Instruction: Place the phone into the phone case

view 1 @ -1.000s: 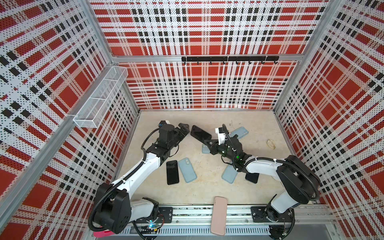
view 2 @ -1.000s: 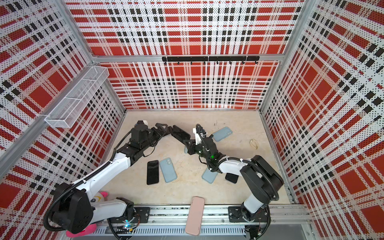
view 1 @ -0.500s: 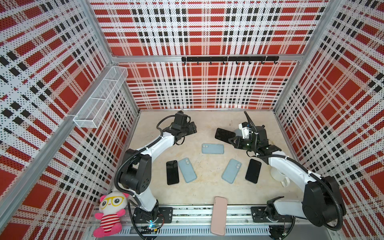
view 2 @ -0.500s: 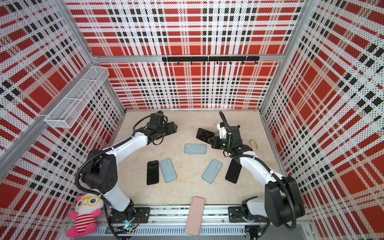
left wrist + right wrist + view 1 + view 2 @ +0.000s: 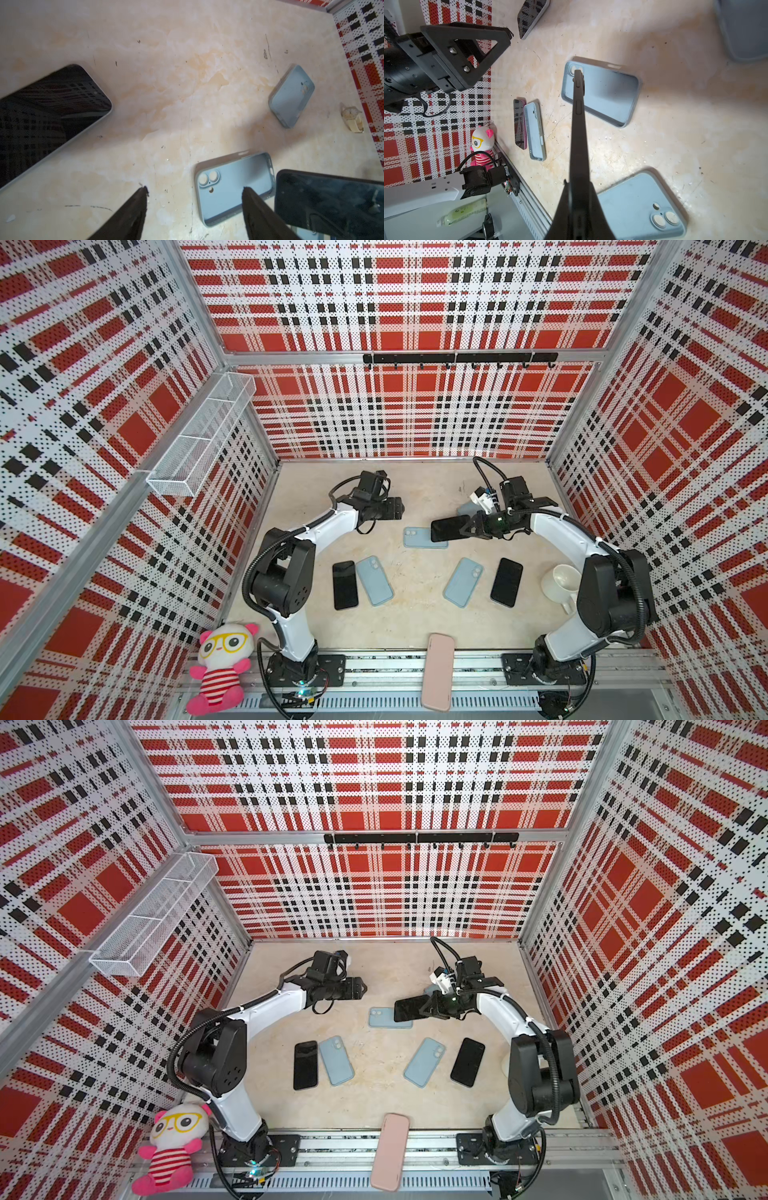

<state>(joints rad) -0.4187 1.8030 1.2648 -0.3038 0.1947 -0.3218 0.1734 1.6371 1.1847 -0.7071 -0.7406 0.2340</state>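
I need to let go of the black phone with my right gripper inside the open light-blue phone case in the middle of the table (image 5: 425,537) (image 5: 602,93), between both grippers.
In both top views my right gripper (image 5: 473,526) (image 5: 432,1006) is shut on one end of a black phone (image 5: 451,528) (image 5: 411,1009). It holds the phone just above one end of a light-blue phone case (image 5: 424,538) (image 5: 388,1018), which lies open side up at mid-table. The right wrist view shows the phone (image 5: 578,124) edge-on, its far tip over the camera-hole end of the phone case (image 5: 602,93). My left gripper (image 5: 395,508) (image 5: 195,188) is open and empty, a little to the left of the phone case (image 5: 234,187).
Two more blue cases (image 5: 375,580) (image 5: 463,583) and two black phones (image 5: 345,585) (image 5: 506,583) lie nearer the front. A white mug (image 5: 561,583) stands by the right arm. A pink case (image 5: 437,672) rests on the front rail, and a plush toy (image 5: 220,668) sits front left.
My right gripper has carried the phone away from the left gripper and down over the blue case. The left gripper has moved to the right, and its jaws have narrowed a little.
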